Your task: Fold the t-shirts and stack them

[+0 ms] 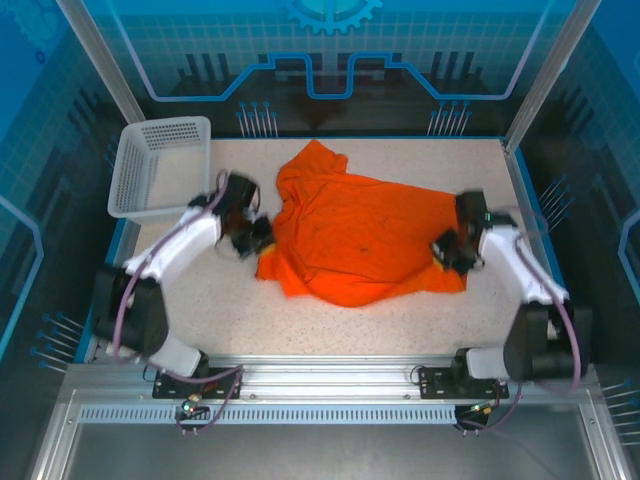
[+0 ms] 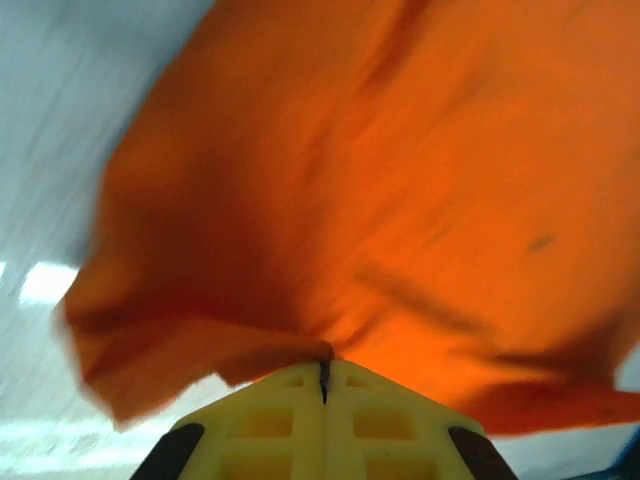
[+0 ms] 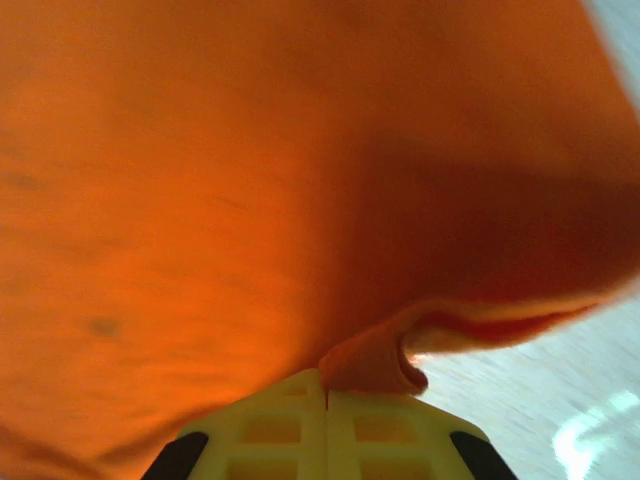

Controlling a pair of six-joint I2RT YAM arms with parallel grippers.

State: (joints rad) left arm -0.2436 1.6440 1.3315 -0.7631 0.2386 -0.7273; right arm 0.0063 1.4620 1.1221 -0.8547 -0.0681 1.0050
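Next, my right hand releases the orange t-shirt's hem on the bare tabletop (image 1: 455,342) near the front metal rail, by its arm base.
A bright orange t-shirt (image 1: 355,240) lies crumpled across the middle of the table, one bunched part reaching toward the back. My left gripper (image 1: 262,237) is at the shirt's left edge, shut on a pinch of the fabric. In the left wrist view the yellow jaws (image 2: 324,372) meet with the orange t-shirt (image 2: 380,180) caught between them, stretching up and away. My right gripper (image 1: 445,250) is at the shirt's right edge, also shut on cloth. In the right wrist view a rolled hem of the t-shirt (image 3: 375,360) sits between the closed right gripper tips (image 3: 325,390).
A white perforated basket (image 1: 160,165) stands at the back left corner of the speckled table (image 1: 300,320). Bare tabletop lies in front of the shirt, toward the arm bases. The frame's posts rise at both back corners.
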